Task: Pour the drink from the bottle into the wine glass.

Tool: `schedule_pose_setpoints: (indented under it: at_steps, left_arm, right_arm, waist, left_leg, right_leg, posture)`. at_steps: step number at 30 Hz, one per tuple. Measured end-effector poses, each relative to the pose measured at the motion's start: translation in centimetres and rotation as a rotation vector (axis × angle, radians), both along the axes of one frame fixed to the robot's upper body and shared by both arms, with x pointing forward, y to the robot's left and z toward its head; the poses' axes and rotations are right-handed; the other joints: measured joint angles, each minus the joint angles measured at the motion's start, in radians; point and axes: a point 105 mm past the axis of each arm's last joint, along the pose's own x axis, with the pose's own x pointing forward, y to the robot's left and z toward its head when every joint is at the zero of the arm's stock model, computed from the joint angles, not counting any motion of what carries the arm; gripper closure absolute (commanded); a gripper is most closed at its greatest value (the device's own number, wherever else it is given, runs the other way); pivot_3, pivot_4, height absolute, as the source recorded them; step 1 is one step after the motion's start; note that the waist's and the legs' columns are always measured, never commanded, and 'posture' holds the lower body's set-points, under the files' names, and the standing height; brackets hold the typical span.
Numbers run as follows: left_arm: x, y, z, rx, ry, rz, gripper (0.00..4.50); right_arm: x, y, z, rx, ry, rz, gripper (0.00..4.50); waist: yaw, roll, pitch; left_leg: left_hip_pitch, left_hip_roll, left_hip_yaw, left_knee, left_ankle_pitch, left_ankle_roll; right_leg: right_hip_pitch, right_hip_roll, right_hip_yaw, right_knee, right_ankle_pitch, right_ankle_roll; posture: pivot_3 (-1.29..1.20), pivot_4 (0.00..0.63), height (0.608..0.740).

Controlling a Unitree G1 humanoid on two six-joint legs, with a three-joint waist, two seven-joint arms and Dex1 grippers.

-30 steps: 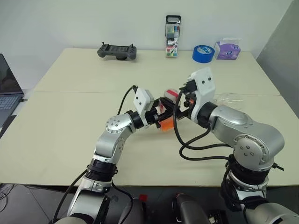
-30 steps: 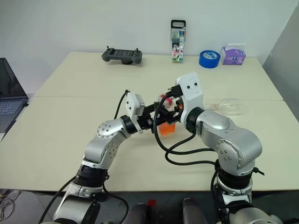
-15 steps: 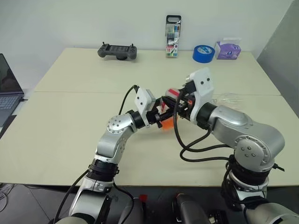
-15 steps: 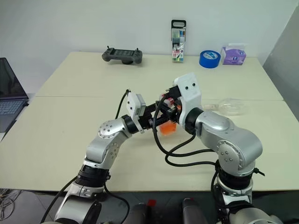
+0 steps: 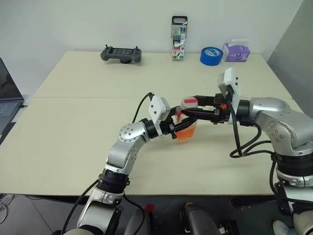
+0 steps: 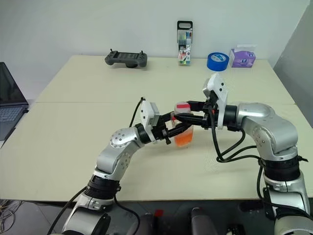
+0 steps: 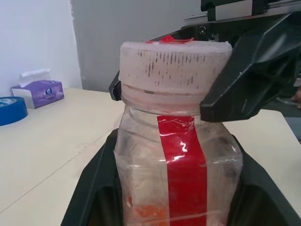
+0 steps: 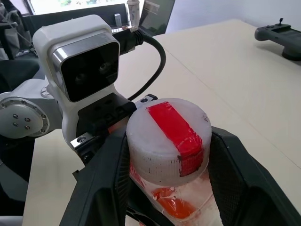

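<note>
I need to open my right gripper, turn it back and grip the cap's sides (image 7: 171, 70), because its wrist is turned far round and the white cap still sits on the bottle's neck.
The bottle (image 5: 186, 122) stands upright over the middle of the table, a clear plastic one with a red strip down its side and a white ribbed cap (image 8: 168, 133) crossed by red tape. The orange drink (image 5: 185, 135) fills its lower part. My left gripper (image 7: 178, 188) comes in from the left and is shut on the bottle's body. From the right, my right gripper (image 8: 169, 141) reaches in level, its fingers (image 8: 242, 176) closed on either side of the cap. The wine glass is hidden behind my right arm.
Along the table's far edge lie a grey controller (image 5: 121, 53), a tall marker pack (image 5: 178, 38), a blue tape roll (image 5: 211, 55) and a purple tissue box (image 5: 236, 51). A laptop (image 5: 6, 85) sits at the left edge.
My right arm has swung out to the right, and its gripper now reaches in from that side and has closed on the cap. The bottle and left gripper have shifted slightly right.
</note>
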Motion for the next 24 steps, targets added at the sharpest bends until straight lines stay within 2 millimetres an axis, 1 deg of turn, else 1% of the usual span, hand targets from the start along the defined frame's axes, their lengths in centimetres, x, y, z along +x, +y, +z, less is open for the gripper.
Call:
schedule_pose_setpoints:
  at_steps: [1,5,8,11,13,17,21,24]
  left_arm:
    - [0.0,0.0,-0.1,0.0,0.003,0.001,2.6]
    - [0.0,0.0,-0.1,0.0,0.005,0.0,2.61]
    - [0.0,0.1,0.0,-0.004,-0.001,0.002,2.61]
    - [-0.2,-0.3,0.3,-0.007,-0.012,-0.011,2.61]
    - [-0.1,-0.4,0.4,-0.01,-0.015,-0.015,2.61]
    - [0.2,-0.4,-0.1,-0.001,0.006,-0.007,2.61]
    - [0.3,-0.8,-0.8,0.017,0.027,-0.021,2.61]
    - [0.2,-0.9,-0.7,0.017,0.012,-0.027,2.61]
  right_arm:
    - [0.0,0.0,-0.1,-0.003,0.006,0.004,2.54]
    - [-0.2,0.1,0.0,0.02,0.023,0.021,1.16]
    - [-0.7,1.0,0.5,0.076,0.028,0.043,0.1]
    - [-1.1,1.6,1.5,0.155,-0.001,0.017,0.05]
    - [-1.2,1.6,1.6,0.166,-0.024,-0.054,0.05]
    - [-1.2,1.7,1.4,0.177,-0.042,-0.214,0.05]
    - [-1.8,1.9,0.3,0.173,-0.033,-0.388,0.05]
    - [-2.2,2.0,0.4,0.175,-0.041,-0.479,0.05]
  waist:
    - [0.001,0.0,0.0]
    - [0.001,0.0,0.0]
    - [0.002,0.0,0.0]
    - [0.004,0.0,0.0]
    - [0.004,0.0,0.0]
    - [0.004,0.0,0.0]
    - [0.003,0.0,0.0]
    - [0.003,0.0,0.0]
  left_leg:
    - [0.0,0.0,0.0,0.0,0.0,0.0]
    - [0.0,-0.001,-0.001,0.001,0.0,0.0]
    - [-0.001,-0.002,-0.002,0.001,0.0,0.0]
    - [-0.001,-0.002,-0.003,0.001,0.0,0.0]
    - [-0.001,-0.002,-0.003,0.001,0.0,0.0]
    - [-0.001,-0.001,-0.003,0.001,0.0,0.0]
    - [-0.001,-0.001,-0.003,0.001,0.0,-0.001]
    - [-0.001,-0.001,-0.003,0.001,0.0,-0.001]
  right_leg:
    - [0.0,-0.001,0.0,0.0,0.0,0.0]
    - [0.0,-0.003,0.001,0.0,0.0,0.0]
    - [0.0,-0.004,0.001,0.0,0.0,0.0]
    - [0.0,-0.004,0.001,0.0,0.0,0.0]
    - [0.0,-0.004,0.001,0.0,0.0,0.0]
    - [0.0,-0.004,0.001,0.0,0.0,0.0]
    - [-0.001,-0.004,0.001,0.0,0.0,0.0]
    - [-0.001,-0.004,0.001,0.0,0.0,0.0]
  posture:
    - [0.0,0.15,0.74]
    - [0.0,0.15,0.74]
    - [0.0,0.15,0.74]
    - [0.0,0.15,0.74]
    - [0.0,0.15,0.74]
    - [0.0,0.15,0.74]
    - [0.0,0.15,0.74]
    - [0.0,0.15,0.74]
